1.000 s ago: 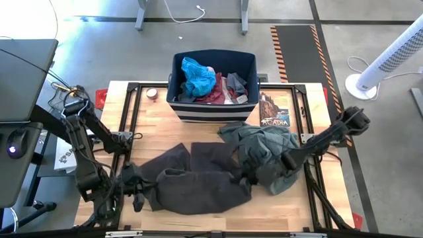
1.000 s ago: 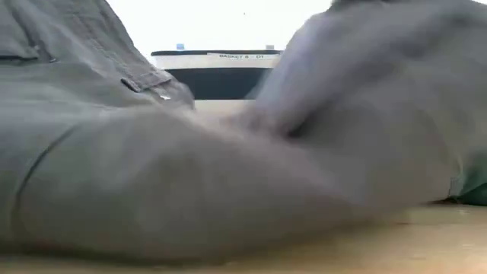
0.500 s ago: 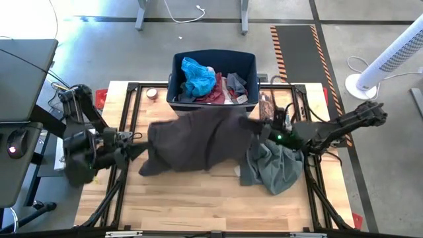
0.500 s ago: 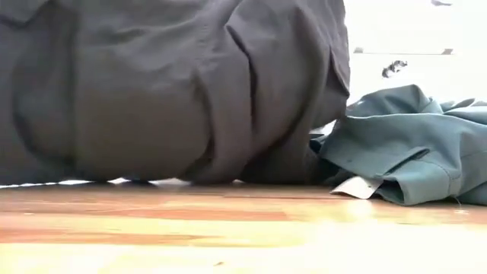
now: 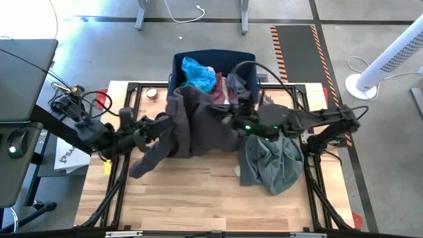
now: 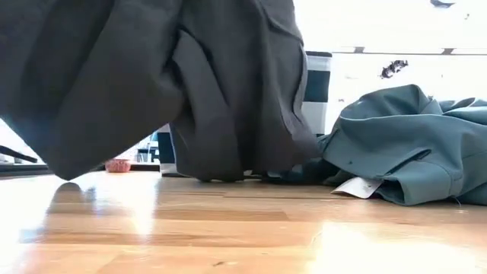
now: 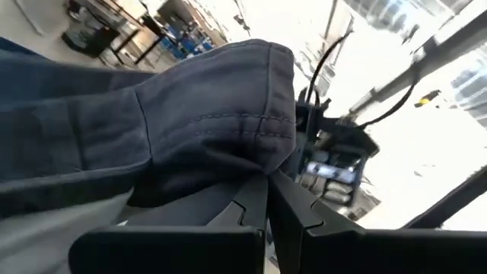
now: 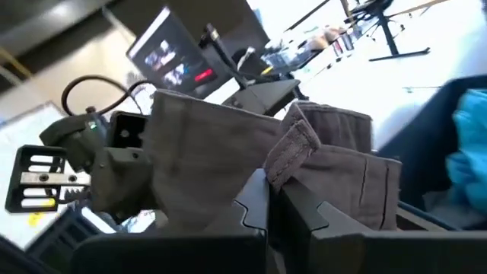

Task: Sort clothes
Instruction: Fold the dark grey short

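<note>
The shorts' waistband is pinched by my right gripper's fingers only at a belt loop, so that gripper should open and take a thicker fold of the waistband (image 8: 247, 144).
The dark grey-brown shorts (image 5: 195, 129) hang bunched between my two grippers, just in front of the navy striped bin (image 5: 177, 74). My left gripper (image 5: 163, 123) is shut on their left end and my right gripper (image 5: 227, 120) on their right end. In the low view the shorts (image 6: 190, 84) drape down, with the lowest folds (image 6: 228, 173) at the tabletop. The grey-green shirt (image 5: 269, 162) lies crumpled on the table's right side. Bright blue (image 5: 198, 74) and maroon (image 5: 215, 94) pieces lie in the bin. My left gripper pinches a stitched, folded edge of the shorts (image 7: 255, 160) between its two shut fingers, coming level from the table's left. The cloth drapes over and past the fingers. My right gripper pinches the waistband beside a belt loop (image 8: 283, 161) between its shut fingers, coming level from the table's right. The cloth stands up above the fingers and sags toward the left gripper.
The bin stands at the far middle of the table. A small pink round thing (image 5: 152, 94) lies to its left, near the far edge. Black frame rails (image 5: 132, 106) run along the table's sides. Bare wood (image 5: 192, 198) lies along the near edge.
Both grippers have risen and gone toward the far edge and toward each other. The shorts, which were held stretched between the grippers over the near part of the table, now hang bunched in front of the bin. The shirt has stayed where it was.
</note>
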Motion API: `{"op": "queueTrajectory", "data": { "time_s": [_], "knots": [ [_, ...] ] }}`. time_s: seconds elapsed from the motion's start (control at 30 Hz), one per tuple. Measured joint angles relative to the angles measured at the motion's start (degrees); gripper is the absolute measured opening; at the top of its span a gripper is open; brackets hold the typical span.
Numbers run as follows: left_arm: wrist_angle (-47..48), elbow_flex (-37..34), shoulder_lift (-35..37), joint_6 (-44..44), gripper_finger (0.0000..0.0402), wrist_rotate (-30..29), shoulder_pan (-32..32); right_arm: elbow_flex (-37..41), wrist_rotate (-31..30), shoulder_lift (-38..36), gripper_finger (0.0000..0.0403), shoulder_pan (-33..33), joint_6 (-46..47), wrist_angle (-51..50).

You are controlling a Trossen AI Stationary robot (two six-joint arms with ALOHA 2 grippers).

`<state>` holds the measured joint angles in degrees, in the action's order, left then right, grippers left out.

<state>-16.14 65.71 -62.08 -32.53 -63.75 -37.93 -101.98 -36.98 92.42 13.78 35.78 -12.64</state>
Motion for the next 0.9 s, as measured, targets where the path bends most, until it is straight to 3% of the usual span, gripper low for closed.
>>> {"op": "queueTrajectory", "data": {
  "time_s": [0.2, 0.43, 0.7, 0.9],
  "knots": [
    [0.38, 0.0, -1.82, -1.39, 0.0, 4.3, 3.13, -18.37, 3.48, 10.2, 0.0001, -1.67, -2.95, -10.6],
    [1.81, 0.0, -1.65, -0.89, 0.0, 4.3, 4.74, -30.1, 7.64, 18.16, 0.0004, -2.36, -4.49, -13.83],
    [1.58, 0.0, -1.63, 1.05, 0.0, 3.31, 4.92, -32.49, 12.53, 19.46, 0.001, -2.58, -10.09, -12.55],
    [1.63, 0.0, -1.58, 1.24, 0.0, 3.23, 5.77, -32.95, 16.24, 19.46, 0.0042, -3.53, -10.29, -12.44]
  ]
}}
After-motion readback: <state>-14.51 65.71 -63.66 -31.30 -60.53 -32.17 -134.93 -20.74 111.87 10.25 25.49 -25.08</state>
